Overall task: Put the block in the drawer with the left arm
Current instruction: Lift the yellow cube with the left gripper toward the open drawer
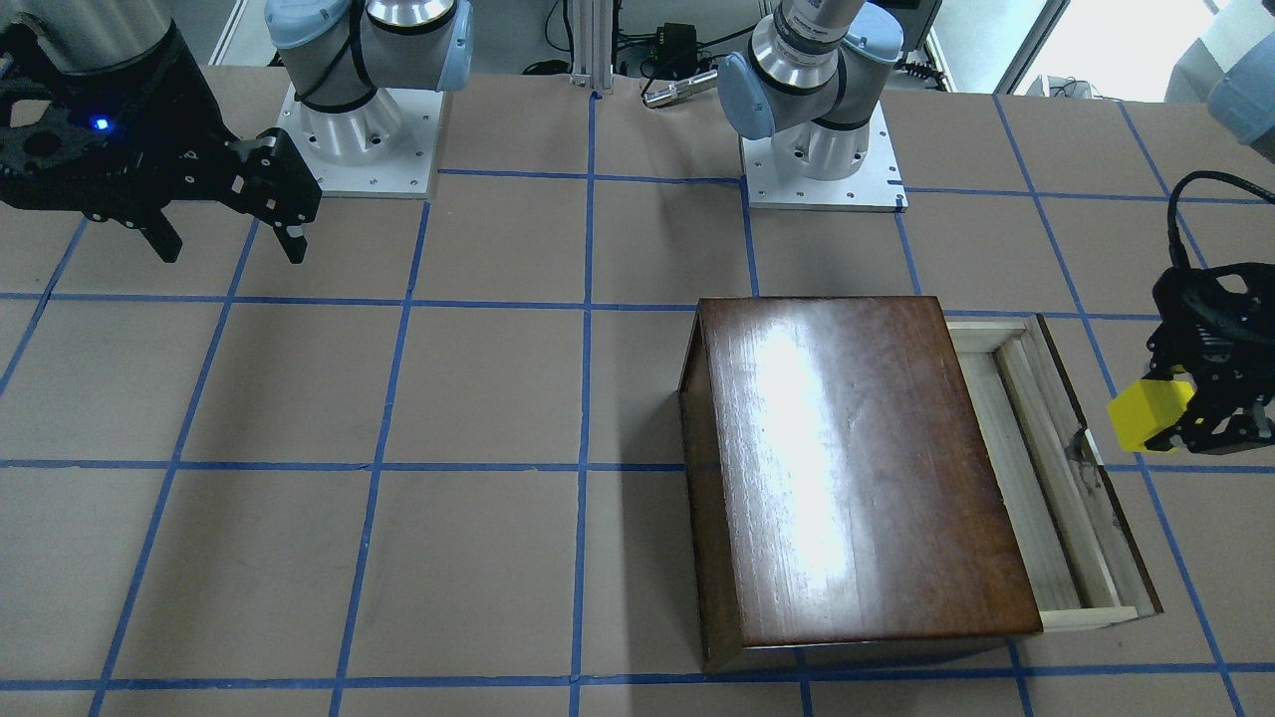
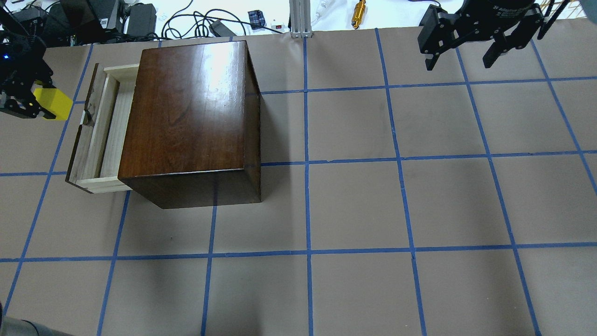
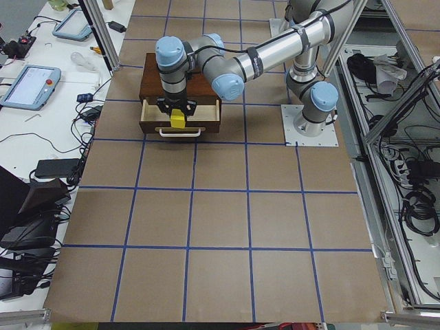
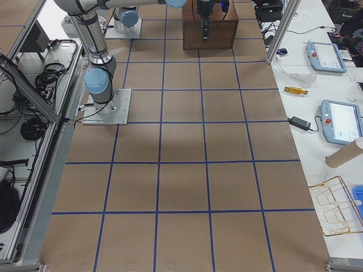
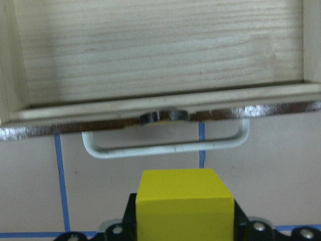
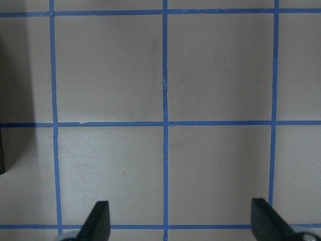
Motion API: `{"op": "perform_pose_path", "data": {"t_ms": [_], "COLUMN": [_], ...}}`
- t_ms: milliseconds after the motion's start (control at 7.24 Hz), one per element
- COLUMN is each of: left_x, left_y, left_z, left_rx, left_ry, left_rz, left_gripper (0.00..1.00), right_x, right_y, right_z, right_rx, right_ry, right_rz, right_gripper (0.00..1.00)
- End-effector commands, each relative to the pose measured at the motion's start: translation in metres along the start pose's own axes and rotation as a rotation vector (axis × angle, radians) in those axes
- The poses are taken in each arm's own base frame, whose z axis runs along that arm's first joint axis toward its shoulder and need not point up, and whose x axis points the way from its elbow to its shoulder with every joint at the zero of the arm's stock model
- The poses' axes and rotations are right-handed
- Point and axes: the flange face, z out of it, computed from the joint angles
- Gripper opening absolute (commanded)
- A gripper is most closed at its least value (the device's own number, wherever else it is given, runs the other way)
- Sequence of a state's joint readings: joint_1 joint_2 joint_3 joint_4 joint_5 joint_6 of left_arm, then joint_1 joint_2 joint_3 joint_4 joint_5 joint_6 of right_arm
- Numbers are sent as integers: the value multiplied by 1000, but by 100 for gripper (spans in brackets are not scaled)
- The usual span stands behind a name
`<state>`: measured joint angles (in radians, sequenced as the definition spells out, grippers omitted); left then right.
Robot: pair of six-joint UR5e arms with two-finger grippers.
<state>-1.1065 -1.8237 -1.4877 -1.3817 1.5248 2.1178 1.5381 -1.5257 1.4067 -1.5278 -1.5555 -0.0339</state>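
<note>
I need to let go of the yellow block with my left gripper on the bare pale-wood bottom of the open drawer (image 1: 1016,434) (image 5: 183,55), near its middle. The block is still just outside the drawer.
My left gripper (image 1: 1183,423) is shut on the small yellow block (image 1: 1148,414). It holds the block just outside the front panel of the open drawer (image 1: 1036,478), above the table and not over the tray. In the left wrist view the block (image 5: 184,201) sits below the drawer's white metal pull (image 5: 165,147), with the pale-wood drawer floor (image 5: 160,55) beyond and bare. The drawer (image 2: 105,126) sticks out of the glossy dark-brown box (image 2: 186,112). My right gripper (image 2: 458,64) is open and holds nothing, far from the box.
The brown table has a blue tape grid (image 2: 307,161). The two arm bases (image 1: 822,149) stand on white plates behind the box. Cables and tools (image 2: 196,21) lie beyond the far table edge. The right wrist view shows only taped table (image 6: 165,123).
</note>
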Motion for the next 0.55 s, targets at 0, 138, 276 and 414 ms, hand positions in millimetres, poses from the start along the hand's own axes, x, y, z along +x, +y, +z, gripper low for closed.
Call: {"op": "perform_pose_path", "data": {"t_ms": [0, 138, 276, 414], "left_x": [-9, -7, -5, -5], "left_y": [-51, -52, -53, -50], "left_z": [12, 25, 30, 35], "left_rx": [17, 25, 32, 36], "left_ry": [20, 32, 42, 49], "left_rz": [20, 20, 18, 13], "left_gripper": [0, 0, 0, 0], "right_x": [0, 0, 0, 1], "right_y": [0, 0, 0, 0], "right_z": [0, 0, 0, 0], "right_rx": [1, 1, 1, 1], "right_ry": [0, 0, 0, 0], "right_rz": [0, -2, -2, 0], "right_gripper": [100, 100, 100, 100]}}
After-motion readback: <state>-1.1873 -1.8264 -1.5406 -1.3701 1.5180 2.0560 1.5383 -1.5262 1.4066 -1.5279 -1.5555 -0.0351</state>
